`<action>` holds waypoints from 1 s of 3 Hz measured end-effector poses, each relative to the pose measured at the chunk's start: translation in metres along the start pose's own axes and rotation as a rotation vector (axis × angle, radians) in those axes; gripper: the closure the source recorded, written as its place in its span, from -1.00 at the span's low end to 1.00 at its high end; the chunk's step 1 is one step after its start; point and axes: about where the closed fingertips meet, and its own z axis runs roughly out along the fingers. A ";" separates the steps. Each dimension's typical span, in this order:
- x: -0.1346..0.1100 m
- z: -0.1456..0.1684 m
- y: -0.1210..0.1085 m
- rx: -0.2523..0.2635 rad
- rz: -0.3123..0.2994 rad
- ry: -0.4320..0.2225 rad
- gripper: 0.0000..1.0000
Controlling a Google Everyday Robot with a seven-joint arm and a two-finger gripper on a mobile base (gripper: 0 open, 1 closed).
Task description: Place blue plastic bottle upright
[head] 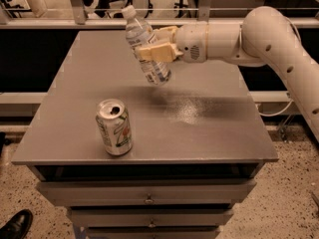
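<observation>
Next, I let go of the plastic bottle, now tilted above the table's middle, on the grey table's shiny patch (pixel 185 104), farther back than the soda can.
The plastic bottle (pixel 145 46), clear with a white cap and a pale label, hangs in the air above the middle of the grey table (pixel 199 133). It is tilted, cap up and to the left, base down and to the right. My gripper (pixel 155 44) reaches in from the right on a white arm and is shut on the bottle's middle, with its tan fingers (pixel 155 54) on either side. The bottle's base is clear of the tabletop.
A silver soda can (pixel 114 127) with green-red print stands upright and opened near the table's front left. Drawers sit below the tabletop. A railing runs behind the table. A black shoe (pixel 15 225) shows at the lower left on the floor.
</observation>
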 end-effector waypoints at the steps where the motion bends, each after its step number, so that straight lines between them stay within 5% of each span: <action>1: 0.014 -0.038 -0.005 -0.036 -0.013 -0.058 1.00; 3: 0.038 -0.068 -0.003 -0.080 0.020 -0.237 0.95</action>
